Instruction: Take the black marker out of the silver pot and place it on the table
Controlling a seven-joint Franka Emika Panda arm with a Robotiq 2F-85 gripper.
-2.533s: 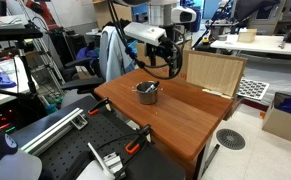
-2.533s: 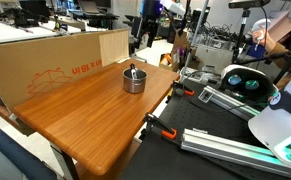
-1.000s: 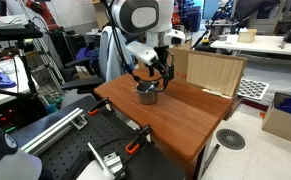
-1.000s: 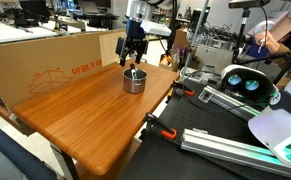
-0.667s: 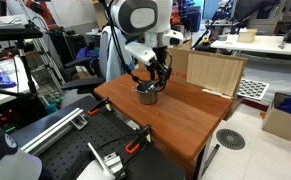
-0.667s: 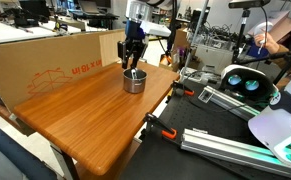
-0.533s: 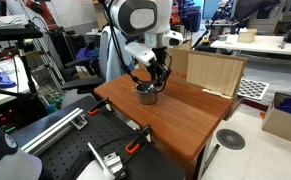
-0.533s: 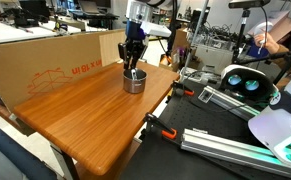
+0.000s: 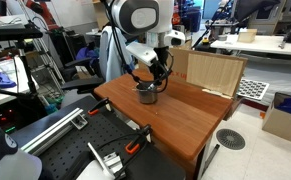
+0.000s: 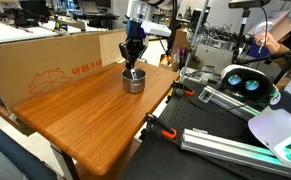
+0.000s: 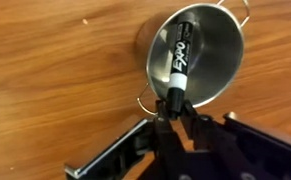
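Note:
I am going to release the black marker on the bare table (image 9: 185, 104) beside the silver pot, toward the end of the table, using my gripper to let it go there.
In the wrist view the black marker (image 11: 179, 58) leans inside the silver pot (image 11: 213, 72), its white label facing up and its near end rising over the pot's rim. My gripper (image 11: 174, 104) is shut on that near end, one finger on each side. In both exterior views the gripper (image 9: 149, 86) (image 10: 133, 68) reaches straight down into the silver pot (image 9: 146, 95) (image 10: 134, 82), which stands on the reddish-brown table (image 9: 185, 115) (image 10: 85, 115) near its far edge. The marker itself shows in the second exterior view as a small white-and-black shape rising from the pot between the fingers.
A large cardboard sheet (image 10: 45, 62) stands along one side of the table, and a wooden panel (image 9: 213, 72) leans at its far corner. Metal rails and clamps (image 10: 225, 140) lie beside the table. A person's hand and white equipment (image 10: 255, 80) show at the edge.
The gripper has come down a little into the pot and its fingers have shut on the marker's end. The pot has not moved.

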